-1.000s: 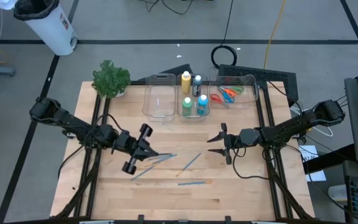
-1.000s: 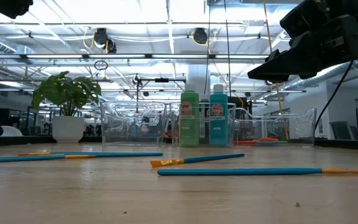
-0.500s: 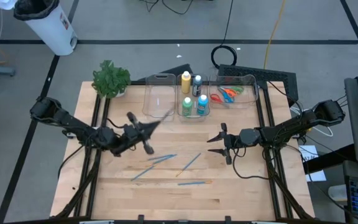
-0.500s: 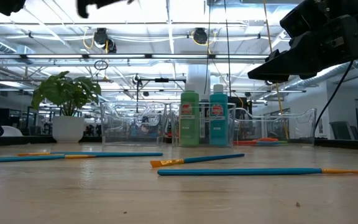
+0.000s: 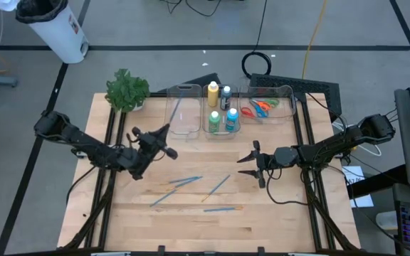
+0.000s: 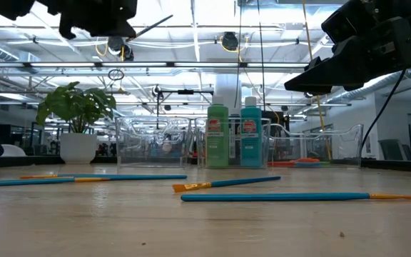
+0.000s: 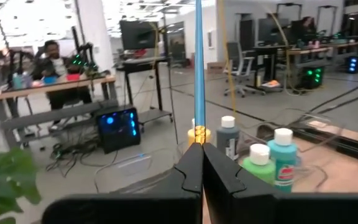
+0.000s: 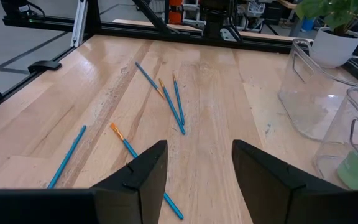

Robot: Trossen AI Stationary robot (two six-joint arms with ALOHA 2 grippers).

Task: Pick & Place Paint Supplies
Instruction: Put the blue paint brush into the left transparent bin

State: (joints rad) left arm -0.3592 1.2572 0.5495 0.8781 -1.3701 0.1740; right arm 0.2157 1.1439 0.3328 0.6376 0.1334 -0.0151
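Observation:
The robot's left gripper should release the blue paintbrush, now high above the table, inside the clear bin (image 5: 189, 123) nearest the plant, along the bin's paint-bottle side.
My left gripper (image 5: 164, 133) hangs above the table's left half, shut on a thin blue paintbrush (image 5: 172, 115) that points toward the left clear bin (image 5: 182, 114). In the low view the gripper (image 6: 125, 31) is high up and the brush (image 6: 152, 26) slants upward from it. Several more blue paintbrushes (image 5: 185, 183) lie flat on the wood at mid-table. Paint bottles (image 5: 221, 117) stand in the middle bin, and scissors (image 5: 260, 107) lie in the right bin. My right gripper (image 5: 251, 162) hovers open at the table's right, holding nothing. My left gripper pinches the paintbrush's shaft (image 7: 199, 127) between its two fingertips, near one end. The fingers lie about level and point toward the far edge, and the brush sticks out ahead in line with them. It is lifted clear of the table, with its free end (image 5: 179, 104) over the left bin.
A potted plant (image 5: 127, 89) stands at the far left corner. The three clear bins line the far edge. Bare wood lies along the near edge, in front of the loose brushes (image 8: 166, 102). A person sits at a desk (image 7: 48, 62) in the room beyond.
My left gripper, shut on the paintbrush, has swung from above the loose brushes toward the far edge. Its wrist has turned, so the brush now points at the left bin rather than toward the table's right. The brush stays clear of the table.

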